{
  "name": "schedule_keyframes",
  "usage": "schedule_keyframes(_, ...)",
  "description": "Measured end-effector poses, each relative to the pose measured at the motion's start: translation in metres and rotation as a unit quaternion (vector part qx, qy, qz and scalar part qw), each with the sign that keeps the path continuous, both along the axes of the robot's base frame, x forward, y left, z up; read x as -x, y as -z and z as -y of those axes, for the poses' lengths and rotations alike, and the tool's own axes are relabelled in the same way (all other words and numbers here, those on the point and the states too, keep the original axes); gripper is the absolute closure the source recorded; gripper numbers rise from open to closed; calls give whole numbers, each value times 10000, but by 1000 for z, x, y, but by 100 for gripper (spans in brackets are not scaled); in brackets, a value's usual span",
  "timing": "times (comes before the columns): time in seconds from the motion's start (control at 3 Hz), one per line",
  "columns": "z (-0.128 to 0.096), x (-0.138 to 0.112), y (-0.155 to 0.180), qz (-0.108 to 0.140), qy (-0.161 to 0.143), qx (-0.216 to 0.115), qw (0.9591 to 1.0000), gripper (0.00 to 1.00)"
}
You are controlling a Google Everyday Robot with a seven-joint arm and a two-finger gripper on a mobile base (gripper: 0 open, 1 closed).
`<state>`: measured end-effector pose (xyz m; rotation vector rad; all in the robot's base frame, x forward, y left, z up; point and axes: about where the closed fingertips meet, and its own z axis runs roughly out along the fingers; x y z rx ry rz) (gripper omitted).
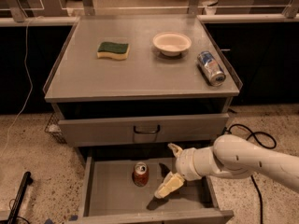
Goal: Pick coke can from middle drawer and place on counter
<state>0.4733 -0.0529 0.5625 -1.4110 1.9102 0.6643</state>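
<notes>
The robot's gripper should next reach into the open middle drawer to the coke can and close around the coke can's body [140,176], below its silver top.
The coke can [139,173], red with a silver top, stands upright on the floor of the open middle drawer [112,195], left of centre. My gripper [171,169] is over the drawer just right of the can, open and empty. One cream finger [175,149] is up near the drawer above, the other finger [169,185] is low over the drawer floor. The white arm reaches in from the right. The counter [140,73] is the grey top of the cabinet above.
On the counter lie a yellow-green sponge [113,50], a white bowl [172,43] and a blue-and-silver can [210,67] on its side near the right rim. A shut drawer with a dark bar handle [146,129] is above the open one. A black cable [252,136] lies on the floor at right.
</notes>
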Motion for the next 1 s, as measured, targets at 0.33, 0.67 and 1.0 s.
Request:
schedule_keyframes(0.33,-14,3,32,-234,74,-163,9996,0)
schedule_keyframes(0.67,-25,6,75,-472,162,-283,9984,0)
schedule_keyframes(1.0,-27,-4,107,-448,337,-569,9968,0)
